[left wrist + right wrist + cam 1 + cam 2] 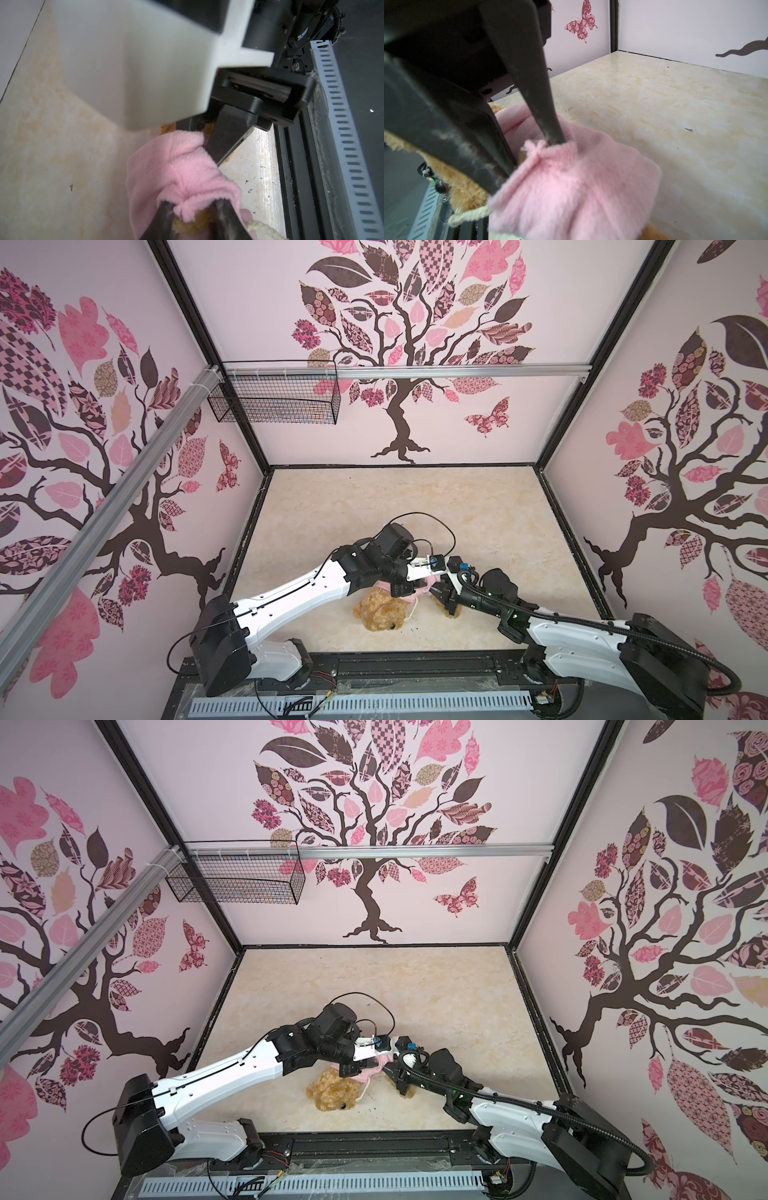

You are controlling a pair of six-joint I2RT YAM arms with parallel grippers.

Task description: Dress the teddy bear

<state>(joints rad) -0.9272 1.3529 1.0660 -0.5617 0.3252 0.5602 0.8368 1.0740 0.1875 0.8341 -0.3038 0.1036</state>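
Observation:
The bear's paw is inside the cuff of the sleeve, so the robot's right gripper will take a new grip on the shirt's hem [199, 139] while the left gripper pulls the paw out.
The teddy bear [380, 612] [332, 1090], shaggy and golden-brown, lies near the table's front edge with its head toward the left. A pink shirt [422, 594] [571, 182] is bunched around its body under both grippers. In the left wrist view my left gripper [194, 209] has its dark fingers apart at the shirt's hem, with some fur between them. My right gripper [438, 596] comes in from the right; one of its fingers [226, 137] is pressed into the shirt's other edge. The shirt hides its tips in the right wrist view. A brown foot [453, 614] pokes out below it.
A pale cord [471, 214] trails from the bear toward the black front rail [415, 668]. A slotted cable duct [357, 703] runs in front of it. An empty wire basket [274, 398] hangs on the back wall. Bare marbled table [395, 506] stretches behind the arms.

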